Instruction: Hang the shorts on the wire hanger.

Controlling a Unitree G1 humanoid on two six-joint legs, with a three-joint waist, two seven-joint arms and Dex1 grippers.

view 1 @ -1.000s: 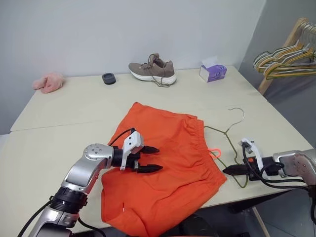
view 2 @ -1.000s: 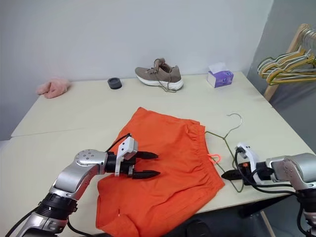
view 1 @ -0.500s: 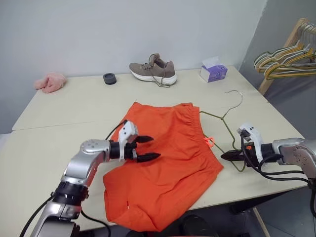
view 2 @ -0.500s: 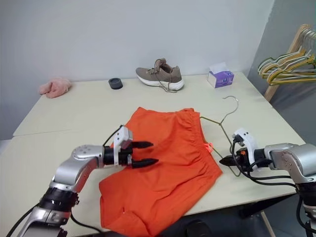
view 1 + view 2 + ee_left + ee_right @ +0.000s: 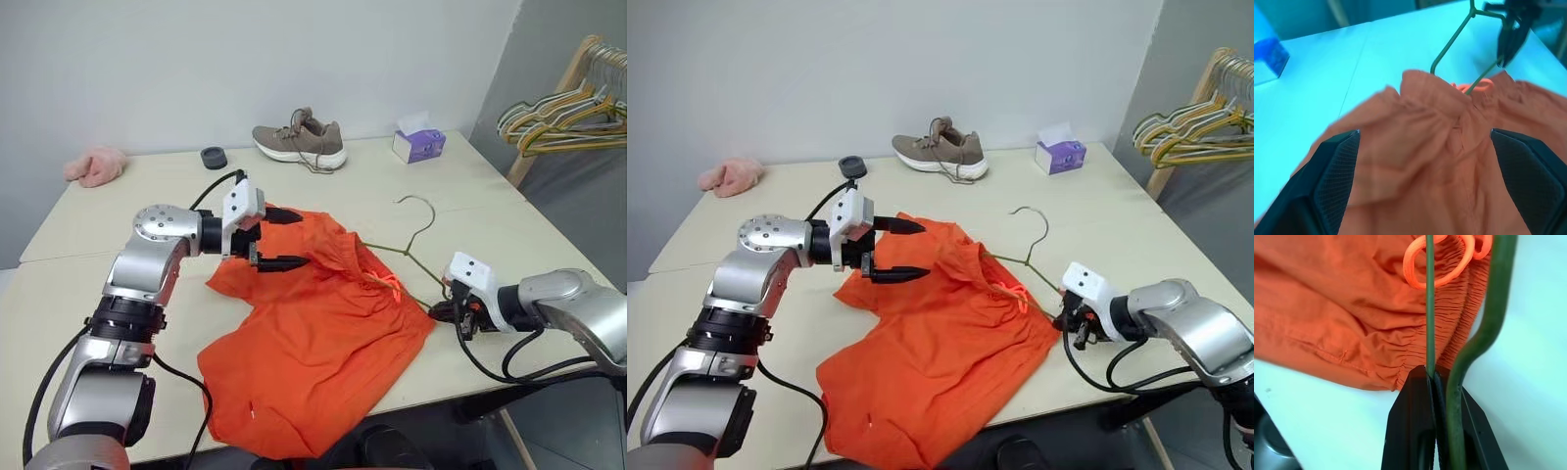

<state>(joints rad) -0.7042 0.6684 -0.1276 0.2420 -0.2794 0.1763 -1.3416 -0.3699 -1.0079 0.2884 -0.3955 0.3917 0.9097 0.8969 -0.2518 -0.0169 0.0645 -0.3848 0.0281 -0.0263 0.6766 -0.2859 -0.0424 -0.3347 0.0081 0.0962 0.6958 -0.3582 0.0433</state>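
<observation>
Next, my right gripper releases the wire hanger so that I leave it lying across the open edge of the orange shorts' gathered waistband [image 5: 370, 263].
The orange shorts [image 5: 313, 333] lie on the table [image 5: 118, 294], their gathered waistband bunched up and raised at the far side. The wire hanger [image 5: 392, 252] reaches under that waistband, its hook [image 5: 421, 206] up and pointing away from me. My right gripper [image 5: 443, 313] is shut on the hanger's thin wire [image 5: 1429, 333] at its near corner, beside the pink cord loop [image 5: 1435, 264]. My left gripper [image 5: 289, 238] is open above the table at the raised waistband. Its fingers [image 5: 1334, 171] stand wide apart with the fabric [image 5: 1425, 147] between and ahead of them.
At the far side of the table are a brown shoe [image 5: 299, 142], a purple tissue box [image 5: 418, 145], a small black round thing [image 5: 213, 157] and a pink cloth [image 5: 95, 164]. A wooden rack with several hangers [image 5: 563, 113] stands off the table's right. The front edge runs just below my right gripper.
My left gripper has risen, moved toward the far side and opened wider. The right gripper has drawn the hanger leftward into the shorts, whose waistband has bunched up and lifted.
</observation>
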